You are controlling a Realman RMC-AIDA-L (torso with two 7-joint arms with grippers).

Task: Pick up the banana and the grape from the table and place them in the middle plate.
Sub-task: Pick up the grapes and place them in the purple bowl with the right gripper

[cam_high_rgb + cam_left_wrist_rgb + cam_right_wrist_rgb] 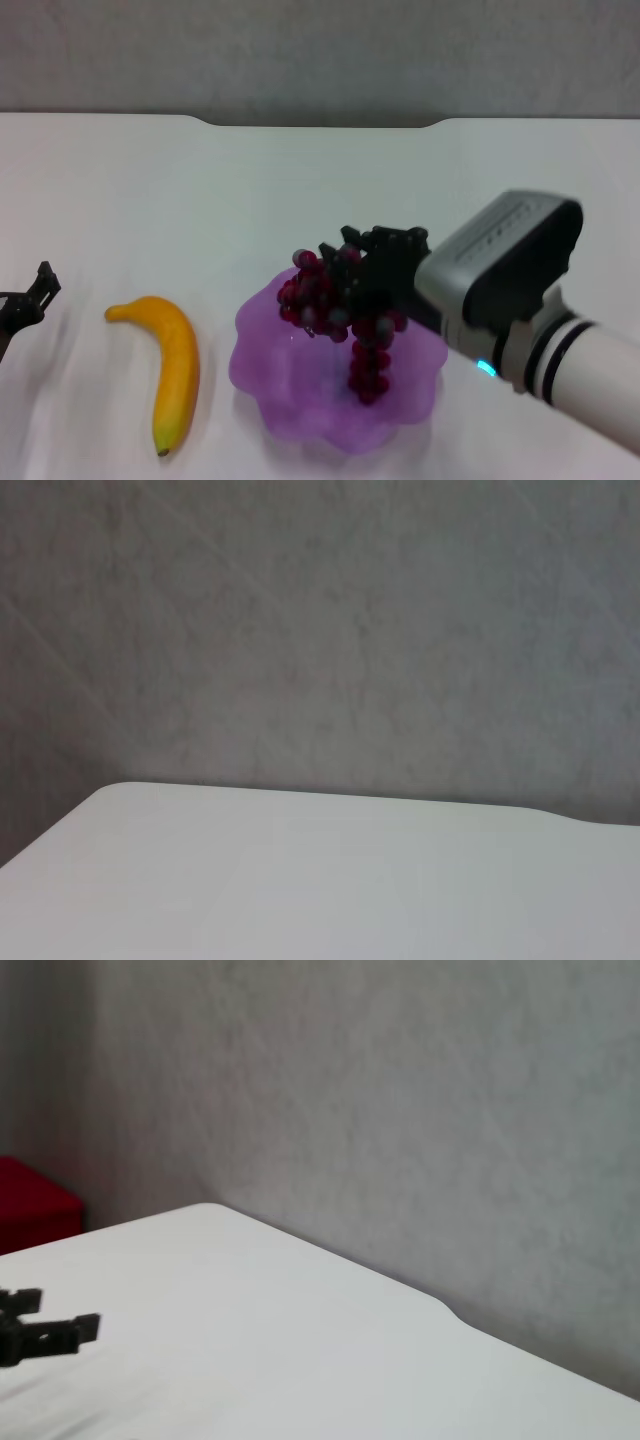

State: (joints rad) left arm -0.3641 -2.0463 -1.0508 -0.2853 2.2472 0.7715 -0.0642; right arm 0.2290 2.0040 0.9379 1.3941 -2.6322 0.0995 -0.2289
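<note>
The robot's right gripper will release the grape bunch in the middle plate, just off the plate's centre [363,358], away from the banana. The grapes are now held over that plate.
In the head view the purple scalloped middle plate [300,405] sits on the white table [320,190] near the front centre. My right gripper [362,268] is shut on the grape bunch [335,300] and holds it over the plate, with a strand of grapes hanging down into it. The banana [173,365] lies on the table left of the plate, its greenish tip toward the front. My left gripper [25,300] is at the far left edge, apart from the banana, and also shows in the right wrist view [45,1332].
The table's far edge has a notch [320,122] against a grey wall. A red object [30,1215] stands beyond the table's corner in the right wrist view. The left wrist view shows only tabletop [320,880] and wall.
</note>
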